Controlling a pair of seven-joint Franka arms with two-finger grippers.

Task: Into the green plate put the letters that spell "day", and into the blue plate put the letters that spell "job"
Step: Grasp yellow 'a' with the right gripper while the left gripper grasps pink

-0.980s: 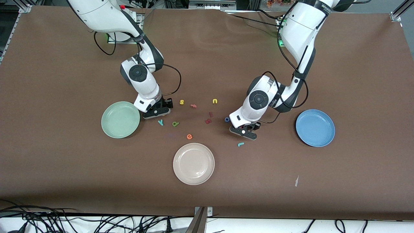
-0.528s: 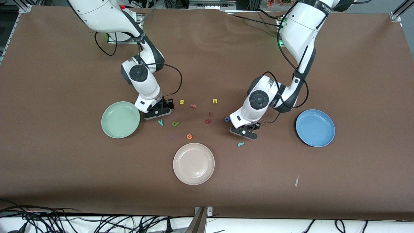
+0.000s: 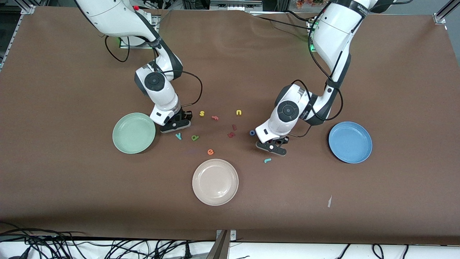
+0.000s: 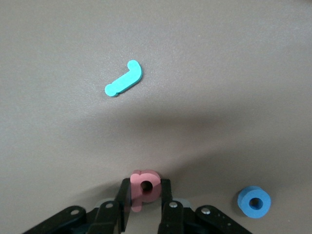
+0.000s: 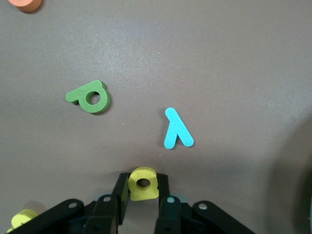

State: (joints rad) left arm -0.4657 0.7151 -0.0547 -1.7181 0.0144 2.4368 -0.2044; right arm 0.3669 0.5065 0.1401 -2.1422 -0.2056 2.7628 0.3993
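The robot's left gripper should release the salmon b near the middle of the empty blue plate [image 3: 348,146].
My left gripper [image 4: 145,189] is shut on the salmon b [image 4: 145,181], low over the table between the blue ring o [image 4: 254,201] and the teal j [image 4: 124,78]. In the front view this gripper [image 3: 272,145] is toward the blue plate [image 3: 350,142]. My right gripper [image 5: 143,185] is shut on the yellow d [image 5: 143,184], close to the table. In the front view it [image 3: 175,124] is beside the green plate [image 3: 133,133]. The teal y [image 5: 176,129] and olive-green a [image 5: 89,97] lie flat on the table nearby. Both plates hold nothing.
A cream-white plate [image 3: 215,182] sits nearer the front camera, mid-table. Loose letters lie between the arms: orange e [image 3: 210,151], yellow s [image 3: 202,113], salmon f [image 3: 215,117], yellow u [image 3: 239,112] and two dark red letters [image 3: 232,131]. A paper scrap [image 3: 329,201] lies near the front edge.
Both grippers have closed their fingers, the left on the salmon b and the right on the yellow d. The arms have hardly moved.
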